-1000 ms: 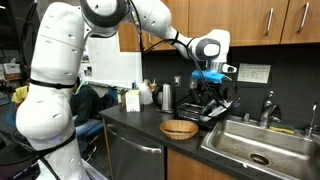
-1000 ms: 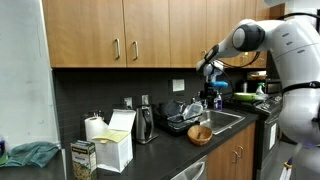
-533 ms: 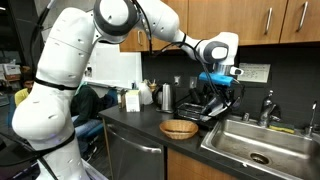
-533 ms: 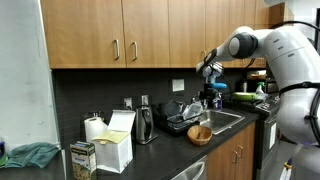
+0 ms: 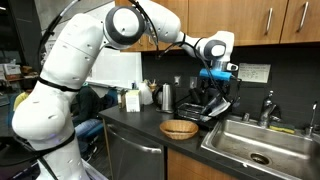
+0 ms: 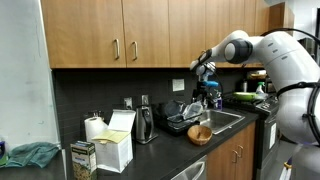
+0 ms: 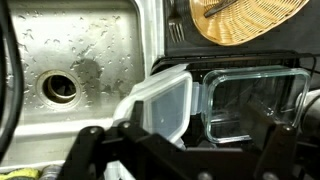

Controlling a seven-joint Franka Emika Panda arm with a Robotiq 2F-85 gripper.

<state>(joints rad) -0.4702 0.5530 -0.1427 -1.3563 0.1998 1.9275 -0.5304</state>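
Note:
The robot's gripper will close on the clear, white-rimmed container lid's raised edge (image 5: 226, 102) (image 7: 127, 112) next to the sink, since that edge leans up clear of the black dish rack.
My gripper (image 5: 216, 90) hangs open over the black dish rack (image 5: 222, 112) beside the sink, also seen as the gripper (image 6: 209, 93) in both exterior views. In the wrist view the gripper (image 7: 185, 150) spans the bottom, its dark fingers (image 7: 92, 150) spread wide with nothing between them. Under it in the rack lie a clear glass container (image 7: 250, 100) and a white plastic container (image 7: 160, 100) leaning beside it. I hold nothing and touch neither.
A wicker basket (image 5: 179, 128) sits on the counter in front of the rack. The steel sink (image 5: 240, 148) with faucet (image 5: 268, 106) lies beside it. A kettle (image 6: 145, 124), paper towel roll (image 6: 95, 128) and white box (image 6: 118, 142) stand along the counter. Cabinets hang overhead.
The arm's upper links have swung over towards the rack. The gripper has stayed over the rack, shifted only slightly, and remains open.

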